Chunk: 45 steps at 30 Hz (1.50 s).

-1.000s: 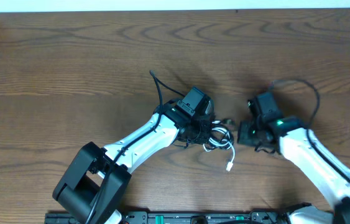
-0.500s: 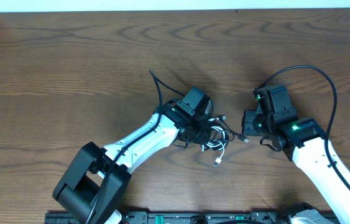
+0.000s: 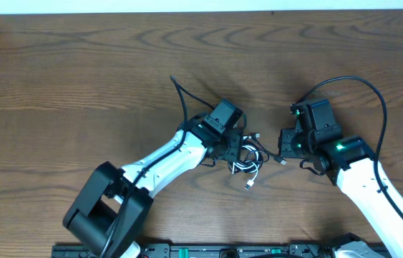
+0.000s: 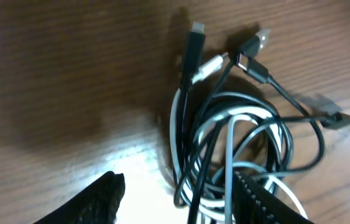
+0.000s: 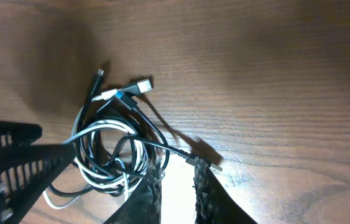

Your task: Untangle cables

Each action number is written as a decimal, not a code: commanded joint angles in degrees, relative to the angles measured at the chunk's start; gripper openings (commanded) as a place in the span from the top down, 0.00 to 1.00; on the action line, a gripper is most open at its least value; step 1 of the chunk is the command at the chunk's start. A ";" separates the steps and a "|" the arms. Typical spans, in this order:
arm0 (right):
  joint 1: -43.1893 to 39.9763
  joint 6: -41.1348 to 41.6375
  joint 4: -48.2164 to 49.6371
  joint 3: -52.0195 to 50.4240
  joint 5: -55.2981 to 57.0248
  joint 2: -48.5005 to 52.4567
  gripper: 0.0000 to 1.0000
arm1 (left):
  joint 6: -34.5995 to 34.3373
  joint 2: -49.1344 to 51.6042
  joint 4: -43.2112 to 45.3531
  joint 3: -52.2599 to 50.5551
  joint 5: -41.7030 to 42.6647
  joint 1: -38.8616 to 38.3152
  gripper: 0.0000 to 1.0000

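The cords at my left gripper still loop into the loose coil, so next my left gripper grabs them again while my right gripper reaches for the coil (image 3: 254,157).
The cables (image 3: 250,159) lie bunched in a small coil on the table between the two arms, black and white cords looped together. In the left wrist view the coil (image 4: 237,134) fills the middle, with several plug ends fanned out at its top. My left gripper (image 4: 179,182) is open, low over the coil's near side; the loops run between its jaws and over the right finger (image 4: 265,202). My right gripper (image 5: 178,174) stands just right of the coil (image 5: 109,152), open by a narrow gap with only bare table in it. A black plug (image 5: 198,162) lies at its fingertips.
A white plug end (image 3: 250,186) trails out toward the front of the wooden table (image 3: 79,72). The black plug (image 3: 283,160) points toward my right gripper (image 3: 281,150). The arms' own thick black cables arch over each wrist.
Both grippers have opened and let go of the cords. The right arm pulled back to the right and turned. The coil has settled onto the table and the white plug end slid left.
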 commanded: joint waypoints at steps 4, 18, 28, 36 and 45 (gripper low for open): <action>-0.39 -0.74 -0.20 0.20 -0.20 0.07 0.85 | -0.24 4.59 3.23 -0.70 4.28 0.09 0.61; -0.37 -0.74 -0.90 0.17 -0.59 0.07 0.83 | 1.18 4.07 2.56 -0.22 4.68 0.17 0.93; -0.37 -11.43 0.24 0.17 -15.04 0.07 0.79 | 2.95 -11.80 -1.51 2.16 10.12 0.61 0.93; -0.33 -13.70 0.24 0.17 -18.60 0.09 0.65 | 2.29 -16.98 -0.79 2.16 13.75 0.61 0.93; -0.33 -13.84 0.74 0.13 -20.39 0.09 0.43 | 2.29 -17.05 0.94 2.16 18.10 0.57 0.93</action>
